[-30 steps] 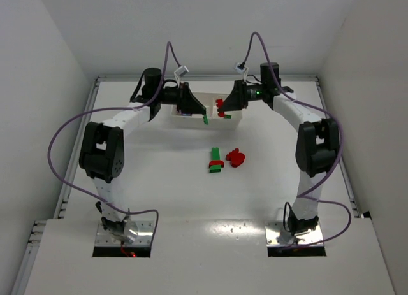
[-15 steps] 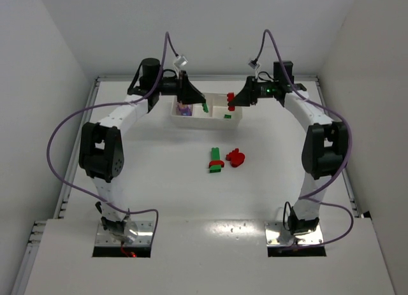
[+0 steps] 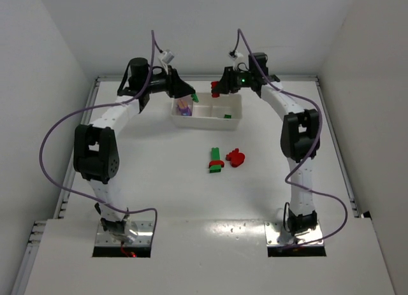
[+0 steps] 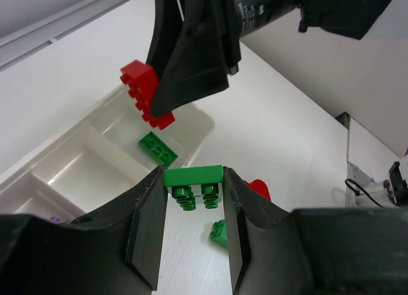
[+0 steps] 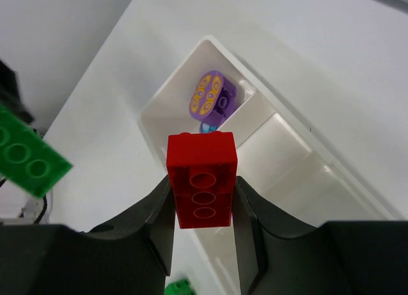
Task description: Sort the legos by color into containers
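Observation:
Next, I let go of the green lego with my left gripper in the white tray [image 3: 217, 115] [image 4: 138, 156], between the small green lego and the divider.
The white tray [image 3: 237, 110] lies at the far middle of the table, and its three compartments are the containers. A purple piece [image 3: 185, 107] lies in the left one and a small green lego [image 3: 227, 116] in the right one. My left gripper [image 3: 192, 98] hangs over the tray's far left part, shut on a green lego [image 4: 193, 177]. Facing it, my right gripper [image 3: 217, 88] is shut on a red lego [image 5: 202, 179] above the tray's far edge. In the right wrist view the purple piece [image 5: 210, 94] lies below the red lego.
On the table in front of the tray lie stacked green legos with a red part [image 3: 216, 160] and a red lego [image 3: 236, 157] beside them. White walls close in the table at the back and both sides. Purple cables arc over both arms.
The right gripper has sunk and both have drawn back towards the far wall and to the left, each still holding its lego. The tray and the loose legos have not moved.

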You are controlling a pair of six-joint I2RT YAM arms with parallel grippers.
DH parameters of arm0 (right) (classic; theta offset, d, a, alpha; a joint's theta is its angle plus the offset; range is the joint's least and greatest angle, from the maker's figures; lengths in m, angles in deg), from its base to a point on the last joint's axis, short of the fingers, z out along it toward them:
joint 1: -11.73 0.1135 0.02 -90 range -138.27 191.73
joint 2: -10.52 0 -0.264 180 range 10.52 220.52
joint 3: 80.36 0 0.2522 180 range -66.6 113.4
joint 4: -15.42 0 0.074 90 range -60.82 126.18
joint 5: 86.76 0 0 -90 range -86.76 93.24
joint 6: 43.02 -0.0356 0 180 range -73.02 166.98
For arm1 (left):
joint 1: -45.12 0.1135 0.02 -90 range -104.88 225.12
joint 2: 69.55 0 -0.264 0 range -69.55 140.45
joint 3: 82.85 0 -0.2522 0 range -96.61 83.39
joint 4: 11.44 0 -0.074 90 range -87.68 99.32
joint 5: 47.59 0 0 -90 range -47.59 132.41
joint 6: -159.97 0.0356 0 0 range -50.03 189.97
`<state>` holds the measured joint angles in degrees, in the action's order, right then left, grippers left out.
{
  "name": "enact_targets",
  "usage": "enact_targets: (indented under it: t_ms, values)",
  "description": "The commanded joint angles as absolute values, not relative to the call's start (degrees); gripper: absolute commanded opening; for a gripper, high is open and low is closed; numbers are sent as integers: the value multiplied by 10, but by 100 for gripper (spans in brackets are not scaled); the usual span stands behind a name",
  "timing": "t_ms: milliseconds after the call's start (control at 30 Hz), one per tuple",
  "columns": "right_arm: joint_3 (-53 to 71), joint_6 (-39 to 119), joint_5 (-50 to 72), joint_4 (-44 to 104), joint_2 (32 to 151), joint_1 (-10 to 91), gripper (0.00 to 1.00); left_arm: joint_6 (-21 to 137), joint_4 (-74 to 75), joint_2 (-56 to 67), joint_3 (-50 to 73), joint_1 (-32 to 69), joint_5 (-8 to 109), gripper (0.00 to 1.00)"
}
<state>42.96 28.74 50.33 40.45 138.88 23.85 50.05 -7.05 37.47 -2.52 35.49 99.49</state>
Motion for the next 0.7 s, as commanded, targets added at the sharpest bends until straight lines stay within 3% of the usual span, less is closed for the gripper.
enact_targets:
  t_ms: [0,267,300,367,467,600,667]
  values:
    - [481,276,472,410,1429,254,0,515,-85,331,-17,376,986,0]
    - [492,300,473,428,1460,286,0,515,-80,320,0,387,986,0]
    - [492,308,467,428,1465,286,10,515,-80,320,0,387,986,0]
    - [498,316,461,434,1472,291,22,515,-80,320,0,387,986,0]
    - [503,326,454,441,1472,297,49,515,-74,320,0,387,986,0]
    - [508,340,447,447,1477,302,63,515,-74,320,0,387,986,0]
    - [508,340,441,447,1477,302,64,515,-81,320,0,387,986,0]
